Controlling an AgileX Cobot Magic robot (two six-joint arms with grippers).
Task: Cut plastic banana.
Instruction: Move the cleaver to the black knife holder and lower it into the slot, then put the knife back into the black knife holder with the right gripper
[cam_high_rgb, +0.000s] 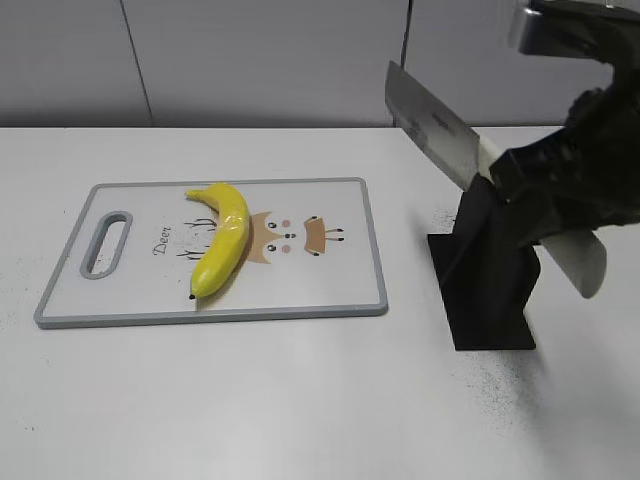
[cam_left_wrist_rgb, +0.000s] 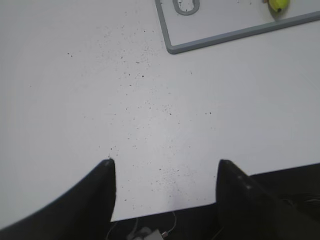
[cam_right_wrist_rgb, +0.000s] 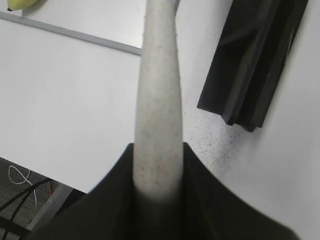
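My right gripper is going to let go of the knife in the slot of the black knife stand (cam_high_rgb: 518, 230) (cam_right_wrist_rgb: 258, 82), with the knife's handle facing the front of the table.
The yellow plastic banana (cam_high_rgb: 224, 240) lies on the white cutting board (cam_high_rgb: 340, 300) at its middle; its tip also shows in the left wrist view (cam_left_wrist_rgb: 278, 4) and in the right wrist view (cam_right_wrist_rgb: 20, 4). My right gripper (cam_high_rgb: 545, 195) is shut on a knife's pale handle (cam_right_wrist_rgb: 159, 100). The knife (cam_high_rgb: 432, 122) is held in the air right of the board, above the black knife stand (cam_high_rgb: 485, 275), with the blade pointing up and left. My left gripper (cam_left_wrist_rgb: 165, 167) is open and empty over the bare table near its front edge, apart from the board.
The black knife stand (cam_right_wrist_rgb: 252, 65) sits on the white table (cam_high_rgb: 300, 400) right of the board. The board's grey-rimmed corner with its handle hole (cam_left_wrist_rgb: 186, 6) lies ahead of my left gripper. A grey wall runs behind the table.
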